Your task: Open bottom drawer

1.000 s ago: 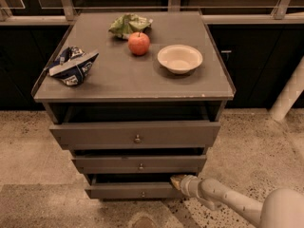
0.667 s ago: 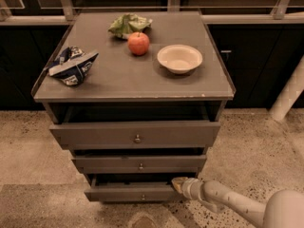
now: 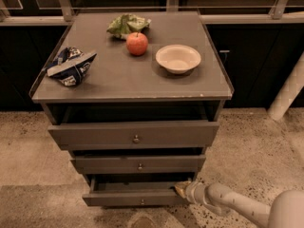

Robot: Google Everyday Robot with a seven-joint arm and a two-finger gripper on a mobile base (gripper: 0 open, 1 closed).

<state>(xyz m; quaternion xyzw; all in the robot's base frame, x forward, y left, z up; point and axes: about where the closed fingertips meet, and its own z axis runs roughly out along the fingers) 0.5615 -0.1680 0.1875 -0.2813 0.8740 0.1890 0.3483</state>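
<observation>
My gripper is going to let go of the bottom drawer with its front out over the speckled floor before the cabinet (image 3: pixel 137 220).
The bottom drawer (image 3: pixel 128 197) is the lowest and narrowest of three grey-brown fronts, with a small round knob (image 3: pixel 142 202). It stands pulled out a little, showing a dark gap above its front. My gripper (image 3: pixel 180 189) reaches in from the lower right on a white arm (image 3: pixel 228 201) and sits at the drawer's top right corner, touching its edge.
Above are the middle drawer (image 3: pixel 138 164) and top drawer (image 3: pixel 135 135), both pulled out slightly. The cabinet top (image 3: pixel 118 77) carries an apple (image 3: pixel 137 43), a white bowl (image 3: pixel 178 58), a green bag (image 3: pixel 127 24) and a blue chip bag (image 3: pixel 70 66). A white post (image 3: pixel 288 90) stands at right. Speckled floor surrounds the cabinet.
The gripper has shifted a little outward at the bottom drawer's right corner; the drawer is open further than before.
</observation>
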